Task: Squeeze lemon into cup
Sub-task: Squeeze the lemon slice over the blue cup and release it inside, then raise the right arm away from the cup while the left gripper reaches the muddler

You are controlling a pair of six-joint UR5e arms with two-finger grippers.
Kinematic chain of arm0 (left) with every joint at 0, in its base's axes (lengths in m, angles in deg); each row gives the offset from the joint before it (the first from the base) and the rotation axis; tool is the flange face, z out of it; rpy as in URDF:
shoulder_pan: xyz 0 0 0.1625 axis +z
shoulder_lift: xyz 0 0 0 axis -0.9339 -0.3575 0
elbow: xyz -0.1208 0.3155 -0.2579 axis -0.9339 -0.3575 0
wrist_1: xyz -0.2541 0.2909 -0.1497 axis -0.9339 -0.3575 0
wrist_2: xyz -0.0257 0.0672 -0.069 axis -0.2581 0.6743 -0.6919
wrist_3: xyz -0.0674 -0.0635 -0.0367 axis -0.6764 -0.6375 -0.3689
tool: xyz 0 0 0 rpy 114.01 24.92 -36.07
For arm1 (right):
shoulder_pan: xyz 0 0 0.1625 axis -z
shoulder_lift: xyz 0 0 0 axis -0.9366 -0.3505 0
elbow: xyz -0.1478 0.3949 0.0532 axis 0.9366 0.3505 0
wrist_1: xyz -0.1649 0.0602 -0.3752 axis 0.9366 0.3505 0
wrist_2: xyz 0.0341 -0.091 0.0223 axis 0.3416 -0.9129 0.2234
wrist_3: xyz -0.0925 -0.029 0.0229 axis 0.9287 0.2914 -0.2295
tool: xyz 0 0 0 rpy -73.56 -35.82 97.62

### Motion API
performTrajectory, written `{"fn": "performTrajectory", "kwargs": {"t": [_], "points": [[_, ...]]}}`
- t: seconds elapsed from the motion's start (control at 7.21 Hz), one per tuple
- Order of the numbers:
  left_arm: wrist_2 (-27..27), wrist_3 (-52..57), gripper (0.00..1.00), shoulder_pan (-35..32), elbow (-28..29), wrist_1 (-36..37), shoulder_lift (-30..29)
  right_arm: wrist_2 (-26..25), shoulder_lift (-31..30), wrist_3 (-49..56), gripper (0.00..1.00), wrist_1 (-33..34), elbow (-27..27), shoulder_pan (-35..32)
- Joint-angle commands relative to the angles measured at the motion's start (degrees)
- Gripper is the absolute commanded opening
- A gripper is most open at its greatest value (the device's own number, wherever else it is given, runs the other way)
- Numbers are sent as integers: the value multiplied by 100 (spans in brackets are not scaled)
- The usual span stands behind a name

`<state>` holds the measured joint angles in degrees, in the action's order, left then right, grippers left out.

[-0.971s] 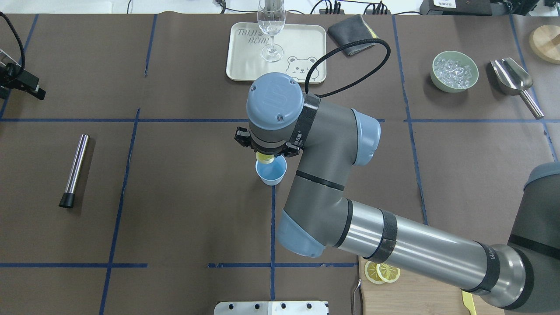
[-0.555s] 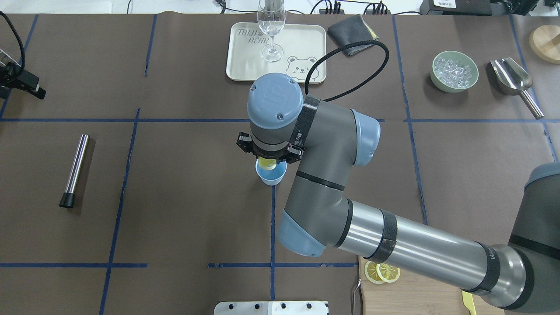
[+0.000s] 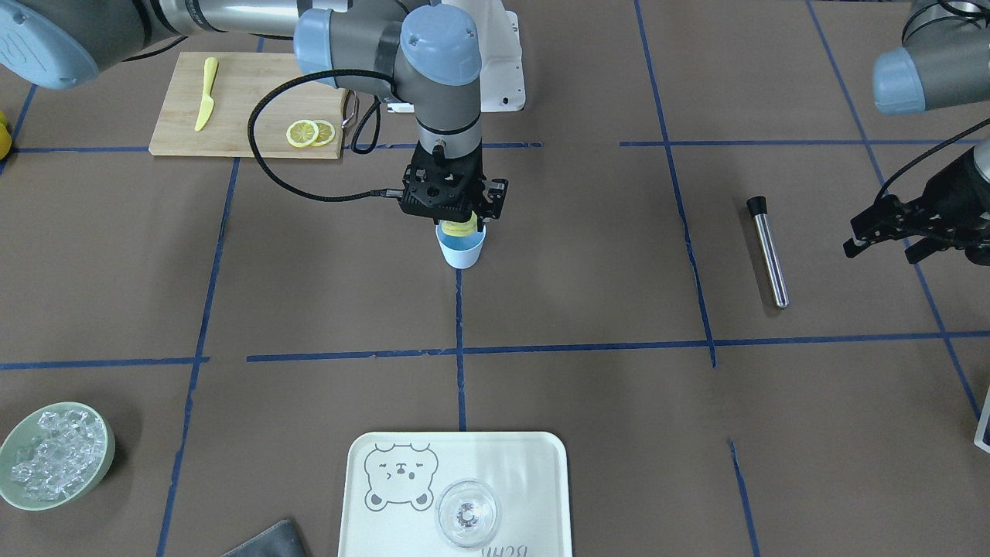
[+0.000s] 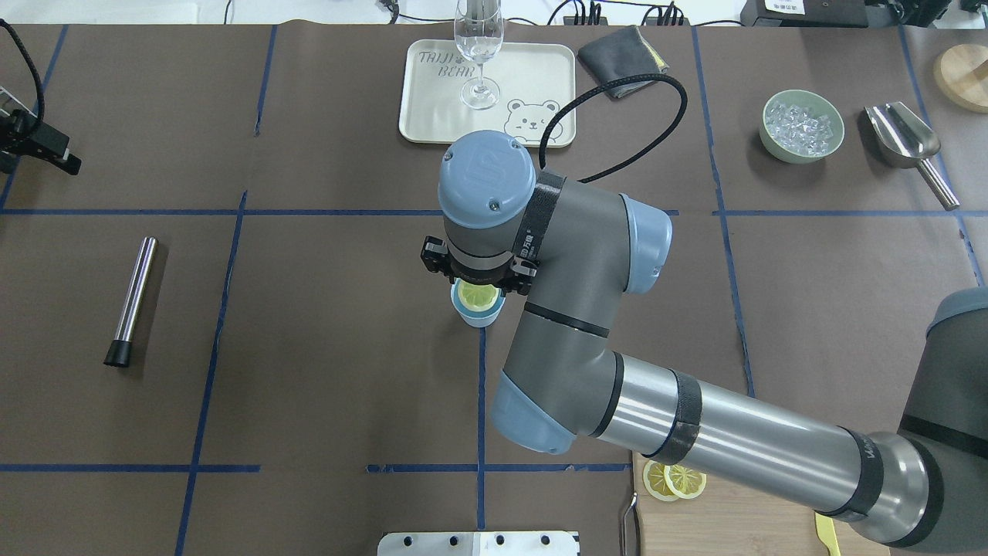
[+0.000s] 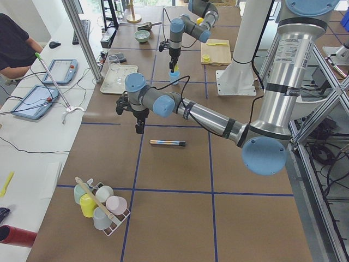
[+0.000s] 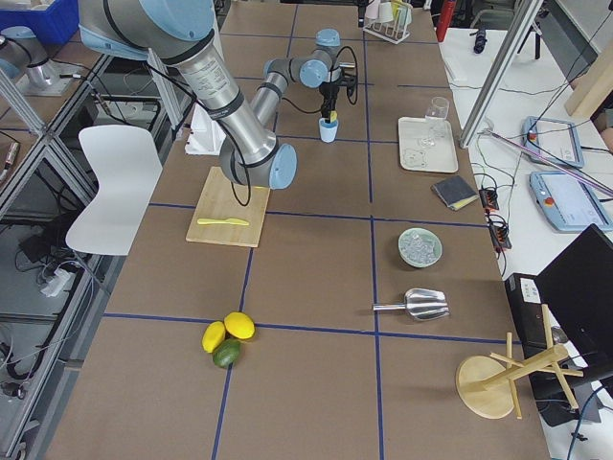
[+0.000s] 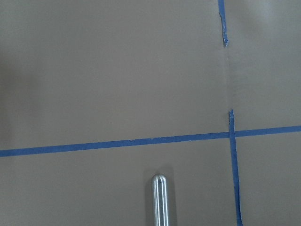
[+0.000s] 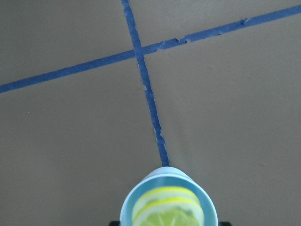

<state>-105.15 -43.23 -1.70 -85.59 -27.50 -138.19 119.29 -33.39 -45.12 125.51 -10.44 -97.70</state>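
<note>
Next, my left gripper should go to the steel rod's middle point(image 3: 772, 260) point(image 7: 161, 221), between its black end and its rounded end, and close there.
The light blue cup point(image 4: 480, 316) stands on the table's middle, on a blue tape line. My right gripper point(image 3: 464, 224) hangs straight down over it, part open around a lemon slice point(image 4: 476, 295) resting in the cup's mouth. In the front view the slice point(image 3: 462, 229) sits between the fingers just above the cup point(image 3: 462, 251). The right wrist view shows the slice point(image 8: 164, 209) inside the cup's rim point(image 8: 129, 202). My left gripper point(image 3: 882, 236) is open and empty, far off at the table's left side, above a steel rod point(image 3: 768, 251).
A cutting board point(image 3: 240, 85) near the robot's right holds two more lemon slices point(image 3: 311, 133) and a yellow knife point(image 3: 204, 103). A tray point(image 4: 432, 116) with a clear glass point(image 4: 478, 46), a grey cloth point(image 4: 621, 50), a green ice bowl point(image 4: 801, 126) and a scoop point(image 4: 907, 143) lie at the far side.
My right gripper has shifted a little toward the robot and lower. The lemon slice has gone from the cup's far rim to over its mouth. The left arm has not moved.
</note>
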Motion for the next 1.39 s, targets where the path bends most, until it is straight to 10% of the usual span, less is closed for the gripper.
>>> {"fn": "performTrajectory", "kwargs": {"t": [0.0,0.69,1.25], "points": [[0,0,100,0,23,-1,-33,14,6,0,99,-5,0,0],[70,-352,100,667,478,61,-366,349,-1195,612,100,373,-1535,-569],[79,-949,100,1316,787,-1,-288,812,-1909,2394,100,320,-1775,-1693]]}}
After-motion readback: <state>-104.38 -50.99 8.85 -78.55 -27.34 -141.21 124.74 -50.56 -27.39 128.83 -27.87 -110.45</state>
